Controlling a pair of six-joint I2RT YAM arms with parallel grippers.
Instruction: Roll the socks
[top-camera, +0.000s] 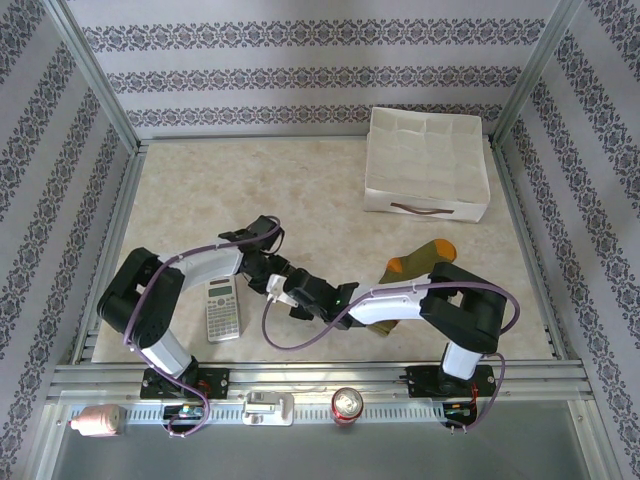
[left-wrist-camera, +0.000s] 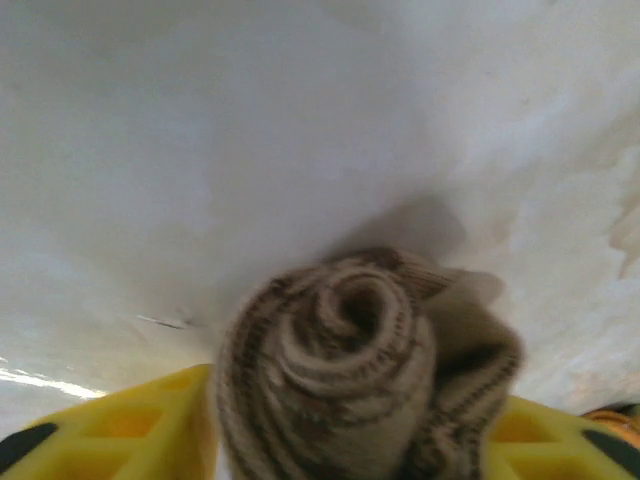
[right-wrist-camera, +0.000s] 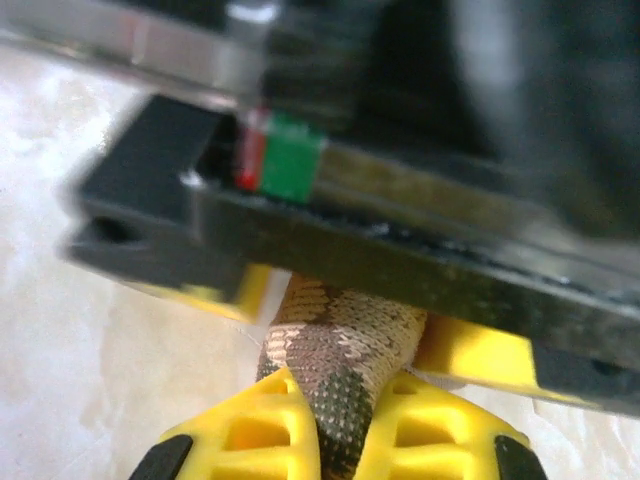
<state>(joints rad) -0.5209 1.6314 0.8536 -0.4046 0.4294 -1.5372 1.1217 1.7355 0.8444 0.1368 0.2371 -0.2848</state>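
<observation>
I will grip the whole roll (left-wrist-camera: 345, 365) with my left gripper, as my right gripper pinches a narrow fold of the argyle roll, and then hand it over near the box.
The brown and beige argyle sock (left-wrist-camera: 340, 370) is wound into a tight roll, and I look at its spiral end in the left wrist view. My left gripper (left-wrist-camera: 355, 400) stands open around the roll, one yellow finger (left-wrist-camera: 120, 430) on each side. My right gripper (right-wrist-camera: 340, 400) is shut on the same sock (right-wrist-camera: 345, 340), pinching its patterned fabric between its yellow fingertips. From above, both grippers meet at the table's near middle, left (top-camera: 272, 272) and right (top-camera: 298, 298). The olive sock with the orange toe (top-camera: 420, 260) lies flat beside the right arm.
A grey calculator (top-camera: 222, 308) lies just left of the grippers. A white divided box (top-camera: 428, 160) stands at the back right. A drink can (top-camera: 348, 405) sits on the front rail. Metal frame posts (top-camera: 95, 80) and patterned walls close in the table.
</observation>
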